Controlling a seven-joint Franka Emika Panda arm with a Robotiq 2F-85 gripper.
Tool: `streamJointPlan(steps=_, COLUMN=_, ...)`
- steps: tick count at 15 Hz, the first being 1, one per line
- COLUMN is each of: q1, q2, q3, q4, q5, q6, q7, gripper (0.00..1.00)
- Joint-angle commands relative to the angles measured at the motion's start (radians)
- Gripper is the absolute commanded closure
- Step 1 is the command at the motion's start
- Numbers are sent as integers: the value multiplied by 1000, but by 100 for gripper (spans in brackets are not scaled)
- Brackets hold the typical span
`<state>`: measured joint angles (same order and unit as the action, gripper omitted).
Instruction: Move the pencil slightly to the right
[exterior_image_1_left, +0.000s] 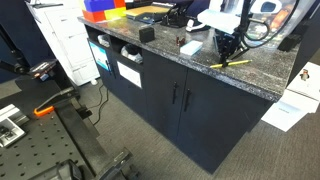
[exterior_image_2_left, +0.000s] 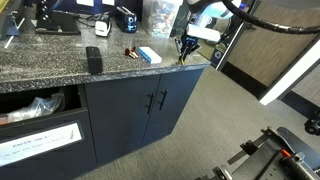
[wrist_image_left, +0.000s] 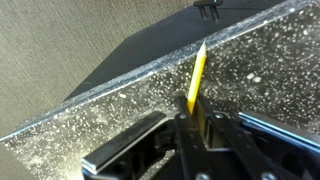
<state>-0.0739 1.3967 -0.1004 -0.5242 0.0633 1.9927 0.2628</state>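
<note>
I need to lay the yellow pencil with my gripper across the countertop's front edge (exterior_image_1_left: 266, 89) near its corner.
The thin yellow pencil (wrist_image_left: 197, 72) lies on the speckled granite countertop (wrist_image_left: 120, 110) near its front edge. In the wrist view its lower end sits between my gripper (wrist_image_left: 192, 108) fingers, which are closed on it. In an exterior view the pencil (exterior_image_1_left: 236, 63) pokes out below my gripper (exterior_image_1_left: 225, 52) toward the counter edge. In an exterior view my gripper (exterior_image_2_left: 185, 50) is down at the counter's corner, and the pencil is barely visible there.
A black box (exterior_image_1_left: 147, 34), a small brown block (exterior_image_1_left: 190, 46), and orange and blue bins (exterior_image_1_left: 104, 10) stand on the counter. A white-blue box (exterior_image_2_left: 150, 55) and a black box (exterior_image_2_left: 94, 59) lie nearby. The counter edge drops to carpet beside the pencil.
</note>
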Motion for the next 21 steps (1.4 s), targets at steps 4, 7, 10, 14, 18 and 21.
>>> streamJointPlan(steps=4, q1=-56, q2=29, q3=46, q4=156, q5=5, q6=-179, q7=-34, gripper=98)
streamJointPlan(steps=7, q1=-89, q2=-71, q3=55, q4=77, q5=-4, q6=-180, q7=-136, gripper=98)
streamJointPlan(steps=10, q1=-127, q2=-107, q3=35, q4=70, q5=-31, q6=-201, q7=-222, gripper=98)
streamJointPlan(steps=14, q1=-173, q2=-108, q3=34, q4=53, q5=-64, q6=-228, q7=-382, gripper=98)
streamJointPlan(steps=18, q1=-203, q2=-48, q3=28, q4=117, q5=-97, q6=-277, q7=-571, gripper=98)
streamJointPlan(steps=21, q1=-211, q2=-39, q3=21, q4=105, q5=-119, q6=-232, q7=-634, gripper=98)
